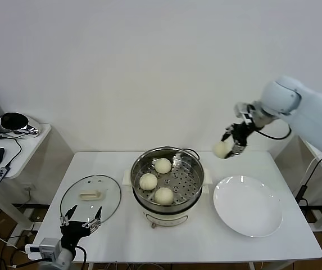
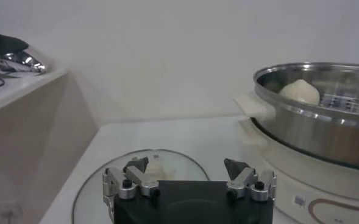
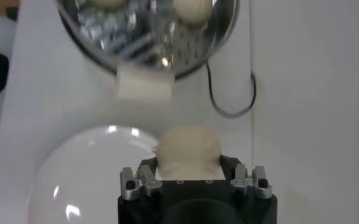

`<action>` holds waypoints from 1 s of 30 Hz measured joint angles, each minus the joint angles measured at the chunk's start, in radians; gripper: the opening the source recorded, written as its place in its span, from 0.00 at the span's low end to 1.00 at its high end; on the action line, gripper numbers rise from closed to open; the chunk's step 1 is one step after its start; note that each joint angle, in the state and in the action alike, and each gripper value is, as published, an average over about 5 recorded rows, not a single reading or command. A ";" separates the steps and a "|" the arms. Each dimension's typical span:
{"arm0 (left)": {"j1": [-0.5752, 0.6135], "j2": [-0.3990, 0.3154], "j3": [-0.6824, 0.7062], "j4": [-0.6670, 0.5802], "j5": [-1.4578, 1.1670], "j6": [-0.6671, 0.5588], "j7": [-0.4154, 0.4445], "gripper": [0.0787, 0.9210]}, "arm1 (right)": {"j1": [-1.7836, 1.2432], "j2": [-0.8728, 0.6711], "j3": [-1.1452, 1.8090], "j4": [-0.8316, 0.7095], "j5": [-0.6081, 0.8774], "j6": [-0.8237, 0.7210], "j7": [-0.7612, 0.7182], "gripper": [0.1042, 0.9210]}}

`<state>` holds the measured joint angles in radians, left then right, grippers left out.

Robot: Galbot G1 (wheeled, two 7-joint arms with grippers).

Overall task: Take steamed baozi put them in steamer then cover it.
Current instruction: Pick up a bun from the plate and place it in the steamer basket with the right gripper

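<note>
Next, I let go of the baozi with my right gripper on the bare side of the steamer tray [image 1: 185, 178] [image 3: 152, 50] facing the plate.
The steel steamer [image 1: 191, 163] stands mid-table on its white base and holds three cream-white baozi [image 1: 162, 165] on the perforated tray. My right gripper [image 1: 228, 147] is shut on a fourth baozi [image 1: 222, 149] and holds it in the air to the right of the steamer, behind the plate; the right wrist view shows this baozi [image 3: 187, 150] between the fingers. The glass cover [image 1: 91, 198] with its cream handle lies flat on the table left of the steamer. My left gripper [image 1: 82, 217] is open and empty at the cover's near edge, as the left wrist view [image 2: 188, 173] shows.
An empty white plate [image 1: 248, 205] lies right of the steamer. A black cable [image 3: 231, 109] runs behind the steamer. A side table [image 1: 14, 149] with a mouse and a metal object stands at the far left.
</note>
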<state>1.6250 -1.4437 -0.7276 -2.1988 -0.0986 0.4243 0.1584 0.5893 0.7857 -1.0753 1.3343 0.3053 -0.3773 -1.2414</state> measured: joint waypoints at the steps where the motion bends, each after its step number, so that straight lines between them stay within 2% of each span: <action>1: -0.001 0.001 -0.002 -0.002 0.000 0.000 -0.001 0.88 | 0.014 0.019 -0.016 -0.002 0.019 -0.009 0.003 0.66; 12: -0.006 0.014 -0.018 -0.007 -0.007 -0.001 -0.002 0.88 | 0.046 0.206 -0.128 -0.020 0.114 -0.094 0.043 0.66; 21: -0.014 0.014 -0.016 0.005 -0.011 0.000 -0.003 0.88 | -0.011 0.294 -0.164 -0.048 0.096 -0.128 0.075 0.66; 30: -0.023 0.015 -0.015 0.023 -0.011 0.000 -0.002 0.88 | -0.092 0.316 -0.170 -0.071 0.053 -0.149 0.104 0.66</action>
<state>1.6020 -1.4288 -0.7431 -2.1760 -0.1093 0.4246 0.1565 0.4975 1.1021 -1.2448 1.2629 0.3580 -0.5263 -1.1379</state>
